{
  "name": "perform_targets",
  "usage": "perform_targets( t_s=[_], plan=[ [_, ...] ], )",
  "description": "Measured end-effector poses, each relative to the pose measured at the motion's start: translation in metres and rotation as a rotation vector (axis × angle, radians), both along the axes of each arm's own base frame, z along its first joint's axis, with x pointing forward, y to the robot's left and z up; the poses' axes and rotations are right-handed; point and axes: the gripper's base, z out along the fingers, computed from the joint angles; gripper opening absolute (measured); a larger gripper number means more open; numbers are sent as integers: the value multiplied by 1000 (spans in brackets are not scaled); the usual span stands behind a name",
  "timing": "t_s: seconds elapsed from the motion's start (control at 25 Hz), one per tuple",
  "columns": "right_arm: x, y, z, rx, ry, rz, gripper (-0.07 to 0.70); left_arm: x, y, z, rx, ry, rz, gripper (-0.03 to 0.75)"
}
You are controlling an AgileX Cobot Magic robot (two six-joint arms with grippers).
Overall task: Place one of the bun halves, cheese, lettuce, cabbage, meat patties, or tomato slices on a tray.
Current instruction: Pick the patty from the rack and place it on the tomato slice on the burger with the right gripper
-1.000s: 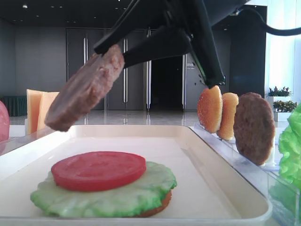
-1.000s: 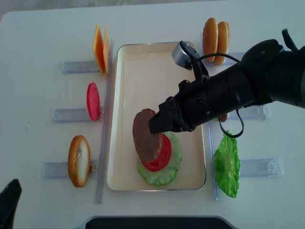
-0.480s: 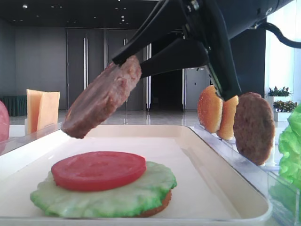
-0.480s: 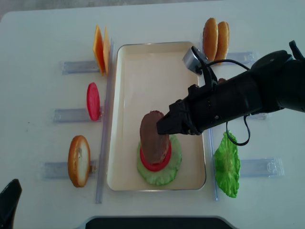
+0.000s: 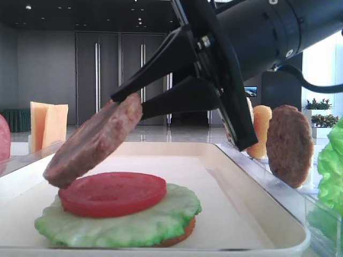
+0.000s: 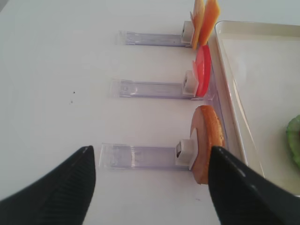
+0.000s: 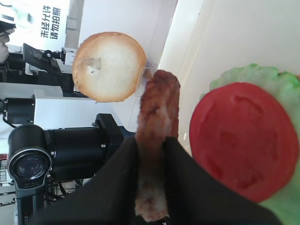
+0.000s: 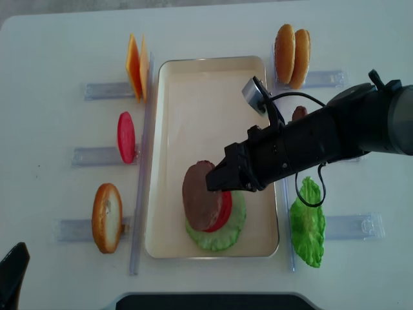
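Observation:
Next, my right gripper lets go of the meat patty on the red tomato slice (image 8: 208, 211) (image 7: 213, 146) that lies over the lettuce in the tray.
My right gripper (image 5: 130, 106) is shut on a greyish-brown meat patty (image 5: 94, 142), holding it tilted, low edge down. The patty (image 8: 199, 197) hangs just over a red tomato slice (image 5: 112, 193) that lies on lettuce (image 5: 118, 225) and a bun half inside the cream tray (image 8: 193, 97). In the right wrist view the patty (image 7: 159, 108) stands edge-on between the black fingers (image 7: 117, 178), left of the tomato slice (image 7: 243, 140). My left gripper (image 6: 151, 159) is open over bare table, beside a bun half (image 6: 206, 140) standing in its clear holder.
Left of the tray stand cheese slices (image 8: 135, 68), a tomato slice (image 8: 126, 137) and a bun half (image 8: 106, 216) in clear holders. On the right are two bun halves (image 8: 292, 46), a darker patty (image 5: 289, 144) and a lettuce leaf (image 8: 308, 223).
The right gripper has carried the patty down and towards the tray's near end, so its low edge now sits close over the tomato slice. The left gripper has not moved.

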Motion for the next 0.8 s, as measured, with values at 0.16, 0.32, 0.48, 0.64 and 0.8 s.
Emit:
perform_targets(
  t_s=[0.16, 0.32, 0.48, 0.64, 0.8],
  plan=[
    [2, 1, -12, -6, 15, 0, 125, 0, 0, 0, 0, 0, 0, 573],
    [3, 2, -18, -4, 32, -2, 125, 0, 0, 0, 0, 0, 0, 573],
    [3, 3, -19, 3, 34, 9, 125, 0, 0, 0, 0, 0, 0, 573],
    [2, 3, -20, 8, 31, 19, 125, 0, 0, 0, 0, 0, 0, 573],
    [1, 3, -20, 8, 31, 26, 125, 0, 0, 0, 0, 0, 0, 573]
  ],
)
